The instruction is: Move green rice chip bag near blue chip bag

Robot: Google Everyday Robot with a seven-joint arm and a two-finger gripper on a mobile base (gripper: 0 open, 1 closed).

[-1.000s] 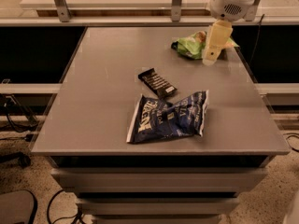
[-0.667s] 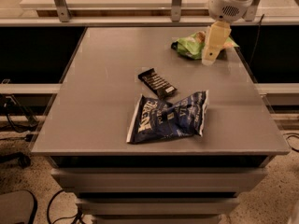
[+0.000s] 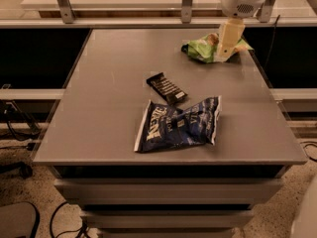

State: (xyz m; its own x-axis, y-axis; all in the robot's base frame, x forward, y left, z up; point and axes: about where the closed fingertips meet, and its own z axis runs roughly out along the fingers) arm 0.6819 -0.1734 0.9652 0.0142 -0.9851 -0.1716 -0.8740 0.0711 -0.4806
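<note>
The green rice chip bag's middle (image 3: pixel 215 43), between the bag's two ends, should be the next place my gripper goes to and closes on.
The green rice chip bag (image 3: pixel 200 50) is a crumpled light-green foil bag lying at the far right of the grey table (image 3: pixel 109 93). My gripper (image 3: pixel 225 53) comes down from the upper right and stands right over the bag's right part, hiding some of it. The blue chip bag (image 3: pixel 178 124) is dark navy with white lettering. It lies flat near the table's front edge, well apart from the green bag.
A small black bar wrapper (image 3: pixel 167 88) lies between the two bags, just behind the blue bag. A metal rail with posts (image 3: pixel 187 1) runs behind the table. The table's right edge is close to the green bag.
The gripper has moved slightly, staying level, above the green bag. The bags and the wrapper have not moved.
</note>
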